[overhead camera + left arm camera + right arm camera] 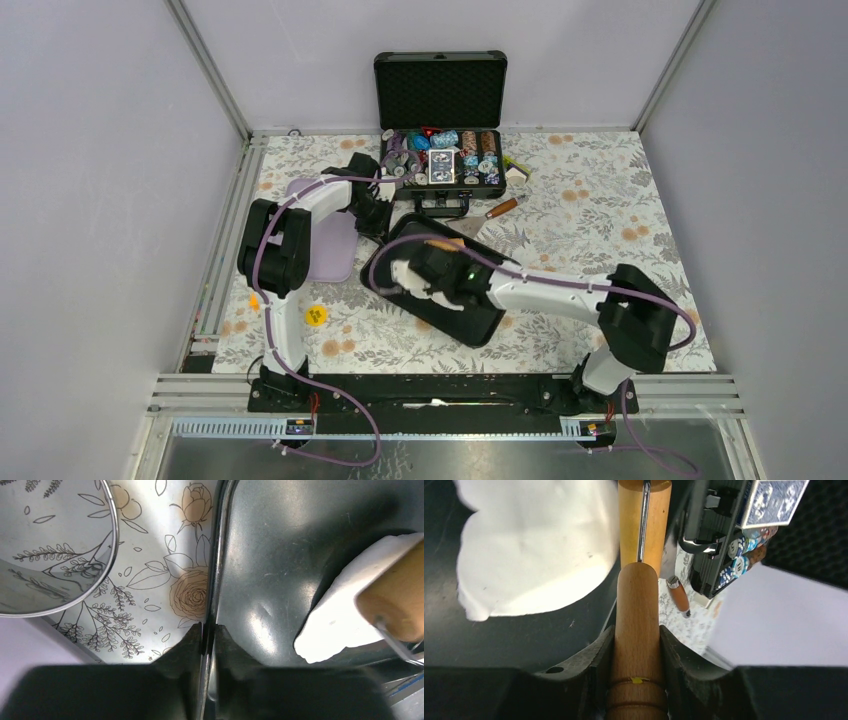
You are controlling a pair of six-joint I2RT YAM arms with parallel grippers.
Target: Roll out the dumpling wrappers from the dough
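My right gripper is going to set the rolling pin down on the floral cloth [546, 233], beside the small wooden-handled tool.
The dough [534, 545] is a flat, irregular white sheet on the black tray [470, 325]; from above it shows as a white patch [400, 272]. My right gripper [637, 630] is shut on the wooden handle [638, 600] of a rolling pin. The pin's barrel [644, 520] lies at the dough's edge. My left gripper [208, 628] is shut on the tray's thin rim [216, 555] at its far left corner [375, 222]. In the left wrist view the dough [340, 615] lies under the barrel [400, 600]. No dumpling wrappers are in view.
A steel ring [112, 535] lies on the floral cloth beside the tray. A lavender board [330, 245] sits left of the tray. An open black case [440, 130] of poker chips and cards stands behind. A small wooden-handled tool [503, 208] and a yellow disc [315, 315] lie on the cloth.
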